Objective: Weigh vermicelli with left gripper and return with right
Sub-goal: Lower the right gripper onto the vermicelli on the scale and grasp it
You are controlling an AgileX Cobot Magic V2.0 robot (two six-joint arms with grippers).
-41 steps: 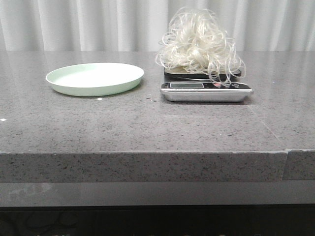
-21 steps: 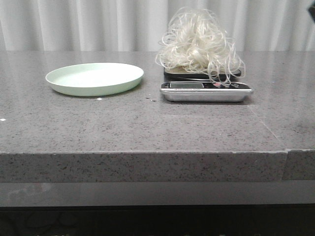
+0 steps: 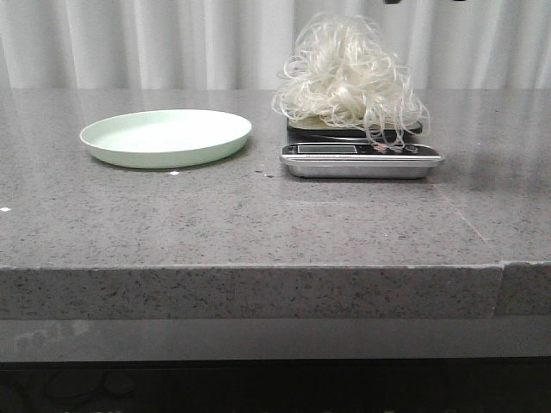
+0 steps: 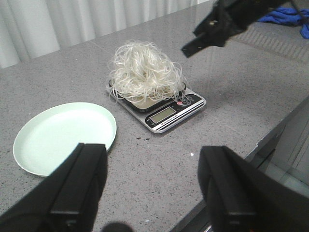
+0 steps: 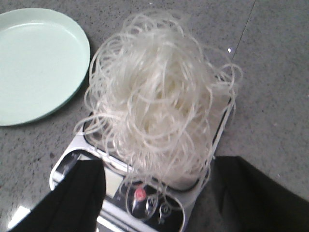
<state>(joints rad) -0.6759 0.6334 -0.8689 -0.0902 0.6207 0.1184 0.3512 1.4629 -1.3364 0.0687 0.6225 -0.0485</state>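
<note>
The robot's right gripper will close on the top middle [image 3: 342, 53] [image 5: 160, 77] of the vermicelli, the fluffy white mound on the silver kitchen scale.
The vermicelli [image 3: 349, 77] is a fluffy white mound on the pan of a silver kitchen scale [image 3: 362, 161], right of centre. The pale green plate [image 3: 164, 138] stands empty to its left. My right gripper [image 5: 159, 198] is open and hovers just above the vermicelli [image 5: 154, 106] and the scale's buttons, touching nothing that I can see. In the left wrist view it [image 4: 212, 29] hangs to the right of the mound [image 4: 145, 72]. My left gripper [image 4: 154, 193] is open and empty, well back from the plate [image 4: 63, 135] and high over the table's front.
The grey stone table [image 3: 258, 224] has a front edge close to the camera and a seam at the right. A white curtain [image 3: 129, 43] hangs behind. A blue cloth [image 4: 285, 17] lies beyond the table on the right side.
My right gripper has come in from the right edge and now sits above the scale, only dark tips showing at the top of the front view. Vermicelli, scale and plate have not moved.
</note>
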